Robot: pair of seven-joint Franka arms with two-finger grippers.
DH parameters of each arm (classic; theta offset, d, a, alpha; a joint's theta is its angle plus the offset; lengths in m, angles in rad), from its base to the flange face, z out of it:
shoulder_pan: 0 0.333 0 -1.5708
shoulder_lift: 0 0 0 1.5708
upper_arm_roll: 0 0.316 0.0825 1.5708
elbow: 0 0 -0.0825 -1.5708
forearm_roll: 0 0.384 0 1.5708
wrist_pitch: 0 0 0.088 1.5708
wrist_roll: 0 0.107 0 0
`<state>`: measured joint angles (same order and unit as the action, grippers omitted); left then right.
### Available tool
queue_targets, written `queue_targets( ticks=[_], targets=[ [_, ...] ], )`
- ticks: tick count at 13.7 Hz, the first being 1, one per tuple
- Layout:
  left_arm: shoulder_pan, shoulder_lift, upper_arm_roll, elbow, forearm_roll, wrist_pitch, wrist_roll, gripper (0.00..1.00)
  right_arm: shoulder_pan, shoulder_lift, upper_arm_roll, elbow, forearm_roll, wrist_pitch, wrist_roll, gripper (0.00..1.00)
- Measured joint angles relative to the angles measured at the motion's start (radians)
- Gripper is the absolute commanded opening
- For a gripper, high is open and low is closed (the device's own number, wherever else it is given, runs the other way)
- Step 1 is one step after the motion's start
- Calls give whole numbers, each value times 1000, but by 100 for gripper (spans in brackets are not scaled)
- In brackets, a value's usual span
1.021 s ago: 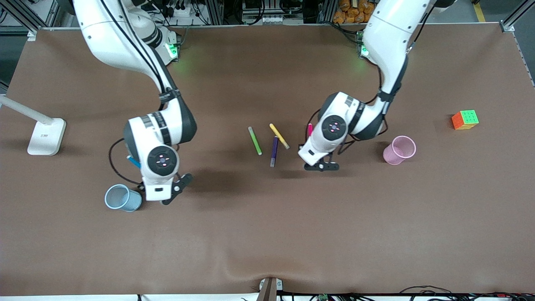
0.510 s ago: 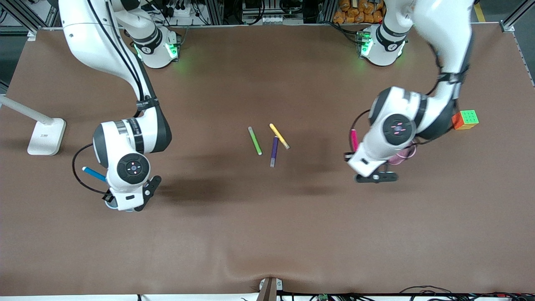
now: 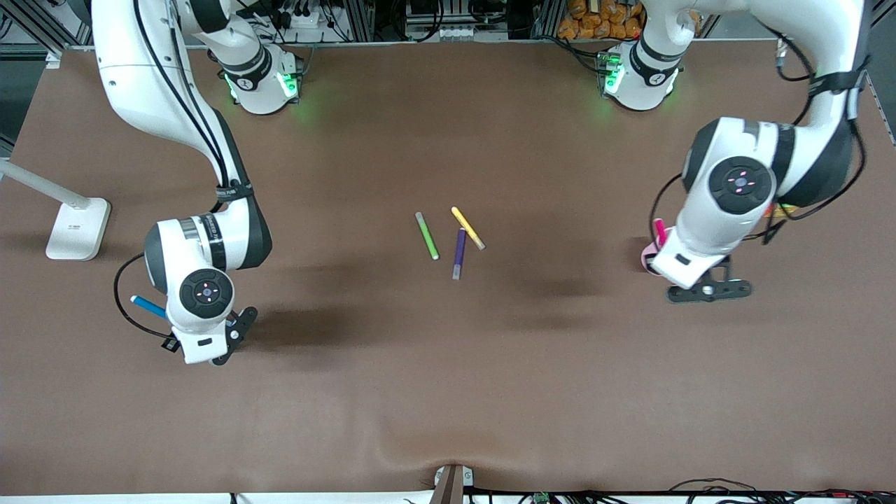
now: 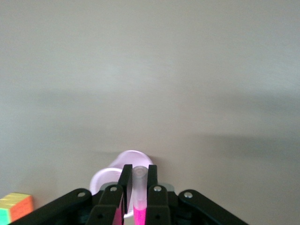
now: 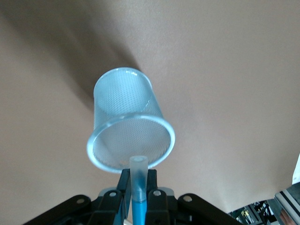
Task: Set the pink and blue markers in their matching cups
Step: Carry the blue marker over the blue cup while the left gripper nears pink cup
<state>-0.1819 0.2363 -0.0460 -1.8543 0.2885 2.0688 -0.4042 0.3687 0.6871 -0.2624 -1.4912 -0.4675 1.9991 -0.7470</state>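
Observation:
My left gripper will release the magenta-pink marker, now held over the cup's rim, inside the pale pink cup (image 3: 661,253) (image 4: 116,183) near the colour cube.
My right gripper (image 5: 138,174) is shut on the bright blue marker (image 5: 138,206), whose greyish cap points down at the open mouth of the pale blue cup (image 5: 127,123) just below. In the front view the marker (image 3: 147,305) sticks out beside the right hand (image 3: 183,336), and the hand hides the blue cup. My left gripper (image 4: 138,168) is shut on the magenta-pink marker (image 4: 139,213), cap down, over the rim of the pale pink cup (image 4: 121,162). In the front view that marker (image 3: 659,231) and a sliver of the cup (image 3: 647,260) show beside the left hand (image 3: 673,264).
Green (image 3: 426,236), yellow (image 3: 467,227) and dark purple (image 3: 459,253) markers lie together mid-table. A white lamp base (image 3: 77,227) stands at the right arm's end. A colour cube (image 4: 16,207) sits near the pink cup, mostly hidden by the left arm in the front view.
Both arms have swung outward with their markers. The right one has gone over the blue cup, which it now hides. The left one has gone from mid-table to the pink cup.

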Motion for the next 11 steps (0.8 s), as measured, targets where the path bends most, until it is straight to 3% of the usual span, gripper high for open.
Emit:
queue_targets(
  ticks=[8, 11],
  targets=[
    [75, -149, -2, -234, 215, 213, -15, 0, -32, 43, 6, -10, 0, 77, 11, 0],
    [87, -154, -2, -308, 327, 322, -145, 0, -30, 46, 12, -14, 0, 78, 32, 0]
  ],
)
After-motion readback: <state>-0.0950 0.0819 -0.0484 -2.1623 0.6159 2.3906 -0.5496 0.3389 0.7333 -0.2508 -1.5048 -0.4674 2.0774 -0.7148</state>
